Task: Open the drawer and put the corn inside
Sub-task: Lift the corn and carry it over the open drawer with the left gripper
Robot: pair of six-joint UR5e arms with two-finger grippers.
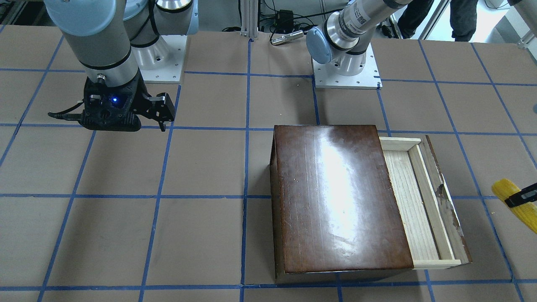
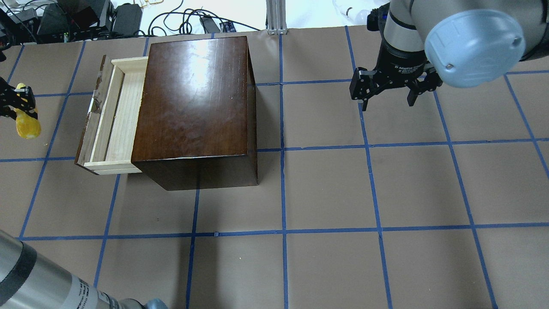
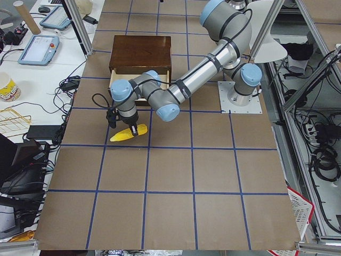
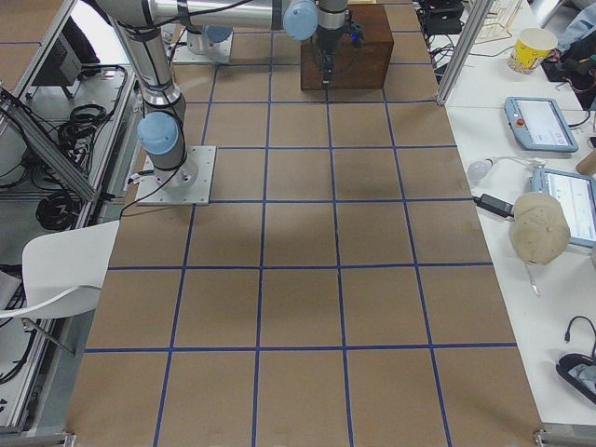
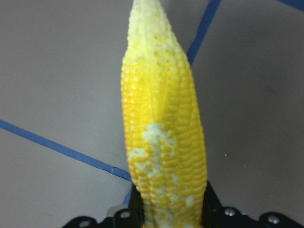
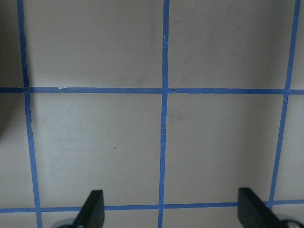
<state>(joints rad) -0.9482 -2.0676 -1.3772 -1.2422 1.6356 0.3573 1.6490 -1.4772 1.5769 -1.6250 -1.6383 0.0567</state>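
Next, my left gripper lets go of the corn in the pale wooden tray (image 1: 419, 196), between the dark-brown box and the drawer's front panel.
The glossy dark-brown box (image 2: 193, 98) stands on the table, also in the front view (image 1: 340, 197). Its drawer (image 2: 116, 120) is pulled partly out, and the pale wooden tray (image 1: 413, 205) is bare inside. My left gripper (image 2: 15, 103) is shut on the yellow corn (image 2: 28, 124), out beyond the drawer's dark front panel (image 1: 447, 201) and apart from it. The corn fills the left wrist view (image 5: 161, 142), pale tip pointing away, and shows at the front view's right edge (image 1: 518, 205). My right gripper (image 2: 388, 101) is open and empty, far from the box.
The table is brown paper with a grid of blue tape (image 2: 283, 231). The arm bases (image 1: 346, 71) stand at the robot's edge. Cables and gear (image 2: 85, 17) lie past the far edge, behind the box. The right wrist view shows only bare table (image 6: 164, 118).
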